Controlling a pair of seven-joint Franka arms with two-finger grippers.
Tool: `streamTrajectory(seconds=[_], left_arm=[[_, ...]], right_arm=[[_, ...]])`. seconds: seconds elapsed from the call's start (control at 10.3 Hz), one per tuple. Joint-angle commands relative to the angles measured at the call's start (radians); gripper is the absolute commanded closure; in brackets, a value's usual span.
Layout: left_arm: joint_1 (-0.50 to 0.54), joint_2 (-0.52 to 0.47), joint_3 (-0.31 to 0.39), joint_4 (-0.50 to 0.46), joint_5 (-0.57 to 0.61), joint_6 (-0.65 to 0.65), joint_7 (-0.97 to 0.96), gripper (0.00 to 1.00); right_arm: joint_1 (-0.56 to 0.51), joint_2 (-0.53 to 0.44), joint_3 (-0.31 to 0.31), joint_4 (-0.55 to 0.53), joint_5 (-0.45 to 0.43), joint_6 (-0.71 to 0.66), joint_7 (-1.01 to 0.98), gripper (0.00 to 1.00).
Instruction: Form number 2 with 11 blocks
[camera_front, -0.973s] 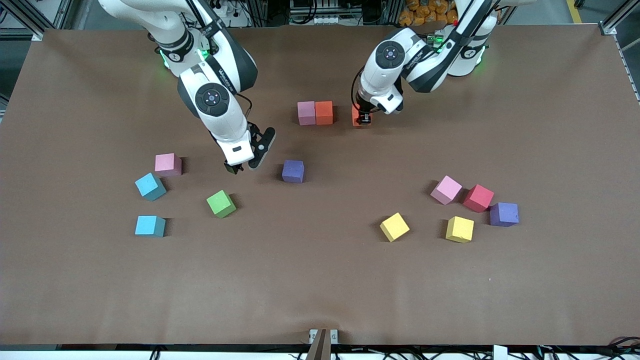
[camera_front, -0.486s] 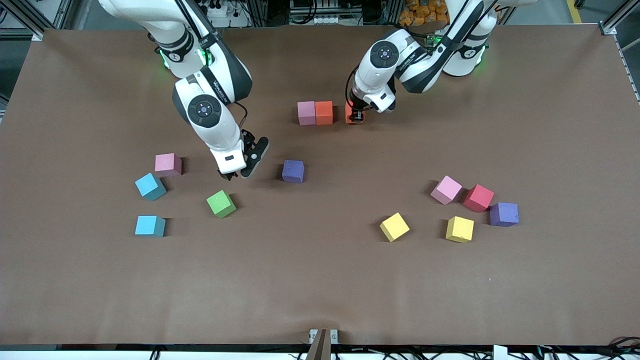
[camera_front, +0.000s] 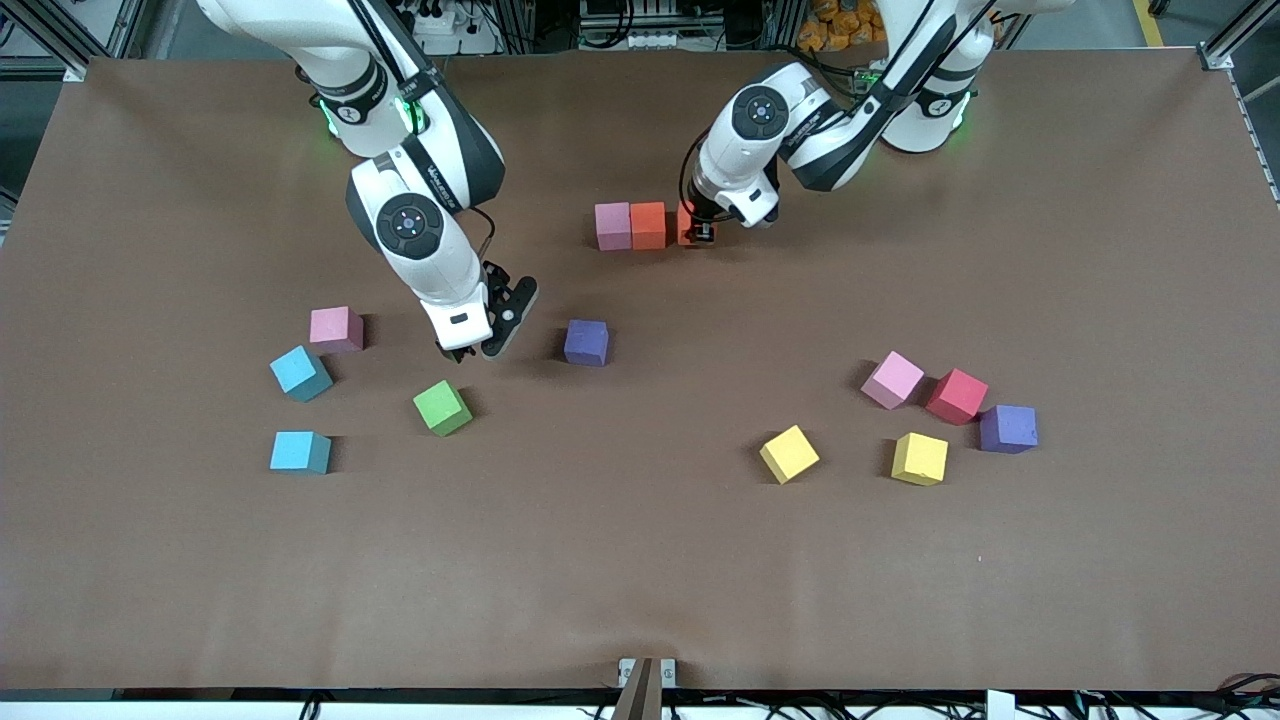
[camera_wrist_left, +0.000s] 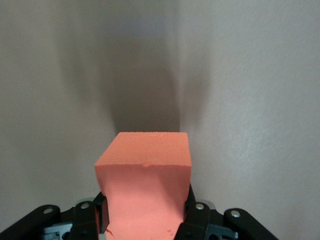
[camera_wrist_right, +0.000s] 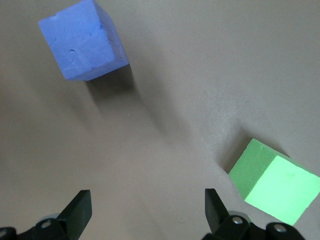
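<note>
I should release the orange-red block from my left gripper on the table, so that it sits snug (camera_front: 681, 227) against the free side of the orange block. The orange-red block is held low beside it now.
A pink block (camera_front: 612, 225) and an orange block (camera_front: 648, 225) stand side by side in a short row. My left gripper (camera_front: 702, 231) is shut on an orange-red block (camera_front: 686, 224) (camera_wrist_left: 144, 165), held low right beside the orange one, at the row's end toward the left arm. In the left wrist view the block fills the shut jaws of the left gripper (camera_wrist_left: 145, 222). My right gripper (camera_front: 472, 349) (camera_wrist_right: 145, 210) stands open with nothing in it, over bare table between a green block (camera_front: 442, 407) (camera_wrist_right: 272, 180) and a purple block (camera_front: 586, 342) (camera_wrist_right: 85, 40).
Loose blocks toward the right arm's end: pink (camera_front: 335, 329) and two light blue (camera_front: 300, 373) (camera_front: 299, 451). Toward the left arm's end lie pink (camera_front: 893, 379), red (camera_front: 956, 395), purple (camera_front: 1008, 428) and two yellow (camera_front: 789, 453) (camera_front: 919, 458).
The left gripper has carried its orange-red block sideways up to the orange block. The right gripper shifted a little toward the green block, then held still.
</note>
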Motion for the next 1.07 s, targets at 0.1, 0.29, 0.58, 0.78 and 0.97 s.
streamTrajectory(seconds=[0.1, 0.29, 0.58, 0.78, 0.97], left_arm=[[-0.015, 0.039, 0.001, 0.012, -0.009, 0.026, -0.003, 0.57], [-0.015, 0.06, 0.001, 0.014, -0.006, 0.053, -0.003, 0.52], [-0.019, 0.083, 0.015, 0.023, 0.015, 0.057, -0.003, 0.52], [-0.021, 0.103, 0.027, 0.037, 0.032, 0.057, -0.003, 0.52], [-0.038, 0.103, 0.044, 0.038, 0.047, 0.057, -0.003, 0.52]], right_arm=[[-0.02, 0.003, 0.014, -0.001, -0.016, 0.006, 0.0, 0.0], [-0.02, 0.003, 0.014, 0.001, -0.016, 0.006, 0.0, 0.0], [-0.02, 0.007, 0.014, -0.001, -0.016, 0.019, 0.0, 0.0], [-0.02, 0.007, 0.014, -0.001, -0.016, 0.019, 0.0, 0.0], [-0.02, 0.007, 0.014, -0.001, -0.015, 0.019, 0.0, 0.0]])
